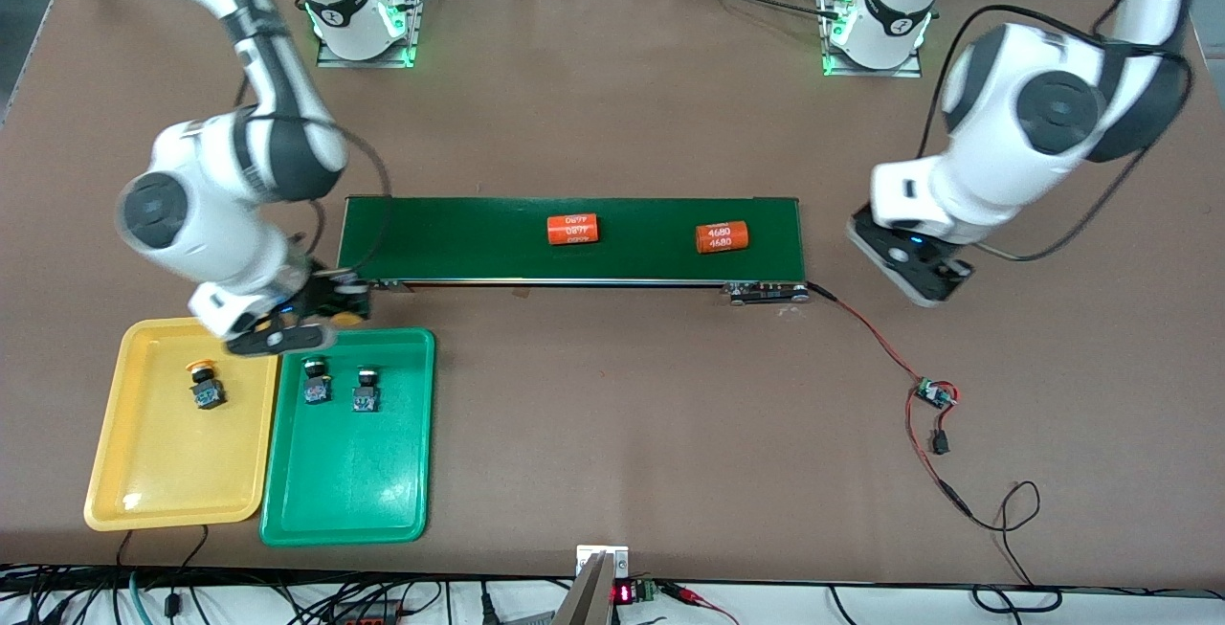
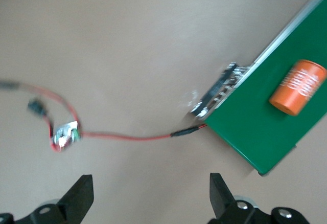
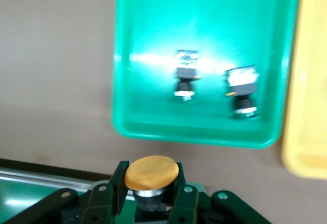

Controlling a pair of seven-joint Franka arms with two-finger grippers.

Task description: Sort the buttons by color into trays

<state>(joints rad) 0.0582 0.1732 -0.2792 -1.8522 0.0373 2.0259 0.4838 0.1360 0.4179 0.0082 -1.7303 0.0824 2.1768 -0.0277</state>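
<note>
Next, my right gripper releases its yellow-capped button between the yellow tray's button and the green tray (image 1: 232,393).
My right gripper (image 1: 330,307) hangs over the conveyor's end by the trays, shut on a yellow-capped button (image 3: 152,174) whose cap pokes out between its fingers. One yellow-capped button (image 1: 204,386) lies in the yellow tray (image 1: 172,462). Two green-capped buttons (image 1: 316,381) (image 1: 365,390) lie side by side in the green tray (image 1: 349,472), and the right wrist view shows this pair (image 3: 185,78) (image 3: 242,88) in the green tray (image 3: 204,24) beside the yellow tray (image 3: 309,81). My left gripper (image 2: 150,198) is open and holds nothing. It waits over bare table off the conveyor's other end (image 1: 914,271).
A long dark green conveyor belt (image 1: 459,237) crosses the table's middle with two orange cylinders (image 1: 572,229) (image 1: 721,237) on it. A red wire with a small circuit board (image 1: 933,393) trails from the belt's end near the left arm. The trays sit side by side, nearer the front camera than the belt.
</note>
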